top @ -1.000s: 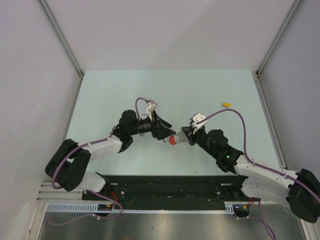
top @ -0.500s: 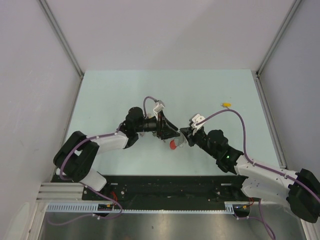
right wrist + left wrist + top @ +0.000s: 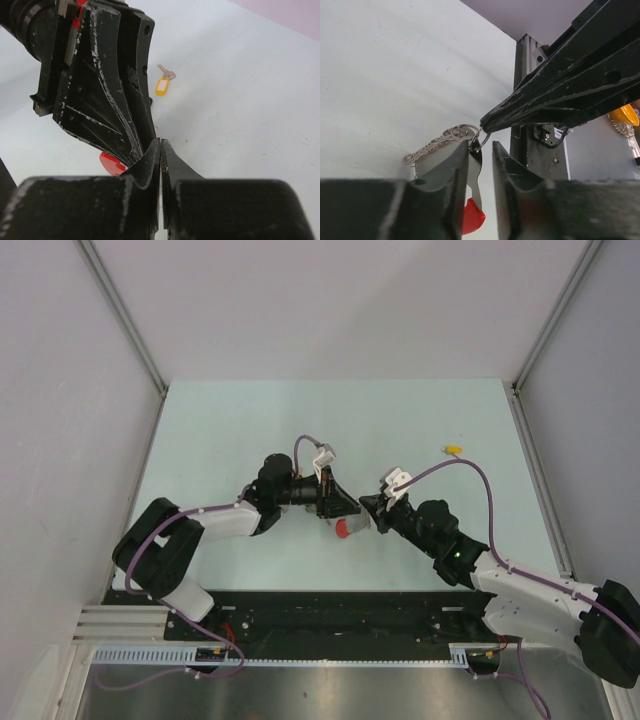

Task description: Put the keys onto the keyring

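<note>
The keyring hangs crooked by its small wire loop from the robot's right gripper, so the left gripper should pinch the loop's base (image 3: 475, 149) before the right gripper opens.
The keyring hangs between the two grippers. Its red plastic part (image 3: 343, 530) points down, and its silver toothed metal part (image 3: 432, 146) sticks out to the left. My right gripper (image 3: 160, 141) is shut on the keyring's small wire loop (image 3: 480, 140), seen from the left wrist as black tips (image 3: 486, 121). My left gripper (image 3: 480, 146) stands open around the flat metal strip above the red end (image 3: 472, 220). The strip lies against one finger (image 3: 455, 160), with a gap to the other. A key with a yellow tag (image 3: 453, 450) lies on the table at the far right, also visible from the right wrist (image 3: 161, 86).
The pale green table (image 3: 220, 430) is walled by white panels on the left, back and right. A black rail (image 3: 330, 615) runs along the near edge by the arm bases. The right arm's purple cable (image 3: 480, 480) arcs over the table near the yellow-tagged key.
My left arm has moved slightly right, its fingers now close to the right gripper's tips. Its jaws have narrowed around the keyring's strip. The red part has dropped slightly lower. The right gripper stays shut.
</note>
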Controlling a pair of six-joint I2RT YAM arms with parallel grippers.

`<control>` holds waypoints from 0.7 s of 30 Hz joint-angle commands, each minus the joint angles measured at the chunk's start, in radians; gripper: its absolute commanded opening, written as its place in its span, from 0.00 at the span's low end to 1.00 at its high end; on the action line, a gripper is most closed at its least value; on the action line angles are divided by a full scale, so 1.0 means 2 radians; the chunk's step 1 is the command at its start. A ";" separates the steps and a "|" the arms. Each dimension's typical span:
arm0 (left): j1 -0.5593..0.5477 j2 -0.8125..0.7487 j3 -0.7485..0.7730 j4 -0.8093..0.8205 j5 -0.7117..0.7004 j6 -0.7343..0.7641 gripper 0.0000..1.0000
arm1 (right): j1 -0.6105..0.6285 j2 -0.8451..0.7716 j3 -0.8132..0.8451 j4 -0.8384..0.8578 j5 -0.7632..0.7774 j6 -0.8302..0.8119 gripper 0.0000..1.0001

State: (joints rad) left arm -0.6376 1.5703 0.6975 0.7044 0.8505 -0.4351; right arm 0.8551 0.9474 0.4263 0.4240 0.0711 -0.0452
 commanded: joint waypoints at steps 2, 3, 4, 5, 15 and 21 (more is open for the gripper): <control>-0.003 -0.020 0.020 -0.042 0.001 0.043 0.21 | -0.003 -0.017 0.002 0.020 0.000 0.008 0.00; -0.003 -0.023 0.024 -0.054 -0.002 0.049 0.19 | -0.003 -0.018 0.002 0.018 0.000 0.009 0.00; -0.003 -0.029 0.026 -0.064 -0.009 0.061 0.16 | -0.003 -0.021 0.002 0.017 0.000 0.010 0.00; -0.003 -0.033 0.026 -0.081 -0.012 0.066 0.09 | -0.003 -0.023 0.002 0.014 -0.001 0.011 0.00; -0.004 -0.095 0.035 -0.155 -0.059 0.119 0.00 | -0.005 -0.041 0.002 -0.003 -0.009 0.020 0.00; -0.018 -0.104 0.033 -0.166 -0.066 0.132 0.03 | -0.006 -0.045 0.003 -0.006 -0.020 0.031 0.00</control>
State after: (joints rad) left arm -0.6582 1.3949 0.7296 0.3897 0.7437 -0.2153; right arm 0.8513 0.8783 0.4229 0.4000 0.0391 -0.0002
